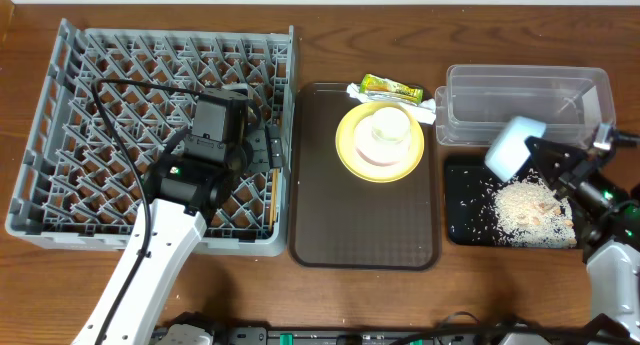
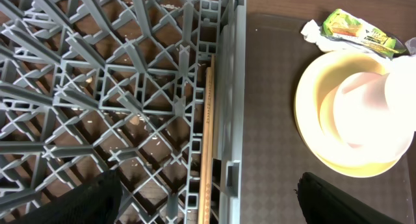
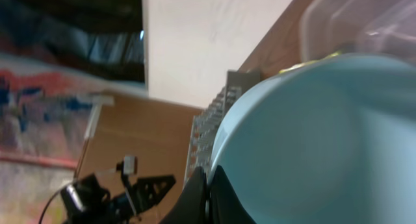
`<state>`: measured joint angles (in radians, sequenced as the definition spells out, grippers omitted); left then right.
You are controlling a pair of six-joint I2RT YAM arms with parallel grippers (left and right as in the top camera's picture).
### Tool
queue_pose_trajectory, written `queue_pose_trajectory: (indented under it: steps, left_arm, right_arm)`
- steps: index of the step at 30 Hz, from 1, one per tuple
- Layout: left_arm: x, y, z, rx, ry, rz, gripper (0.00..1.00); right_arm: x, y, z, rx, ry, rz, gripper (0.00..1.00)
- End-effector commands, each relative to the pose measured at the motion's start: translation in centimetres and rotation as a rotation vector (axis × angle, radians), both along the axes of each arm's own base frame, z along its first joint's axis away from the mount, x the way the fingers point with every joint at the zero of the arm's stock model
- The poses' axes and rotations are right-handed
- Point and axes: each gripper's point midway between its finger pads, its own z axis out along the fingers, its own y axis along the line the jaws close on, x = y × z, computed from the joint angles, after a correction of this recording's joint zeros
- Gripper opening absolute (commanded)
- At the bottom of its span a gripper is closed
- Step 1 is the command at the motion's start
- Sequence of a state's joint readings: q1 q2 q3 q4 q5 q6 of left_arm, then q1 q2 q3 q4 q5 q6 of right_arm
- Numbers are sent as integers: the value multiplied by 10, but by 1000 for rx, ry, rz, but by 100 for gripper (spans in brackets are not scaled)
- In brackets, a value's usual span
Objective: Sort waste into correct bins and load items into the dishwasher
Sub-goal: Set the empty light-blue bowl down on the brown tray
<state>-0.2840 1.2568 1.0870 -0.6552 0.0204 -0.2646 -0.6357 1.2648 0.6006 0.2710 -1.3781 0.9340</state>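
Note:
My right gripper has the light blue bowl. I need to put it down on the brown tray (image 1: 374, 210) just in front of the yellow plate.
My left gripper (image 1: 268, 150) (image 2: 208, 198) is open and empty over the right edge of the grey dish rack (image 1: 60, 135) (image 2: 97, 87). A wooden chopstick (image 1: 271, 200) (image 2: 207, 139) lies in the rack along its right wall, between my fingers. My right gripper (image 1: 545, 150) (image 3: 209, 191) is shut on the rim of a light blue bowl (image 1: 510, 145) (image 3: 312, 146), held tilted above the black bin (image 1: 460, 200) with spilled rice (image 1: 525, 205). A yellow plate (image 1: 350, 150) (image 2: 312, 120) with a white cup (image 1: 385, 130) (image 2: 370, 107) on it sits on the brown tray (image 1: 360, 225) (image 2: 273, 120).
A green wrapper (image 1: 390, 86) (image 2: 354, 30) and a white napkin (image 1: 425, 110) lie at the tray's far edge. A clear plastic bin (image 1: 520, 100) stands at the back right, just behind the black bin.

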Motion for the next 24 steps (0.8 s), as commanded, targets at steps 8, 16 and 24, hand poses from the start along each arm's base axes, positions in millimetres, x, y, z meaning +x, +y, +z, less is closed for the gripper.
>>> queue_pose_trajectory:
  steps: [8,16,24]
  left_arm:
    - [2,2,1,5,-2,6,89]
    - [2,2,1,5,-2,6,89]
    - [2,2,1,5,-2,6,89]
  right_arm:
    - [14,139,45,-50,-73,194,2]
    - [-42,255,-48,-466,34,371,2]
    - [-76,253,-97,-1069,71,356,1]
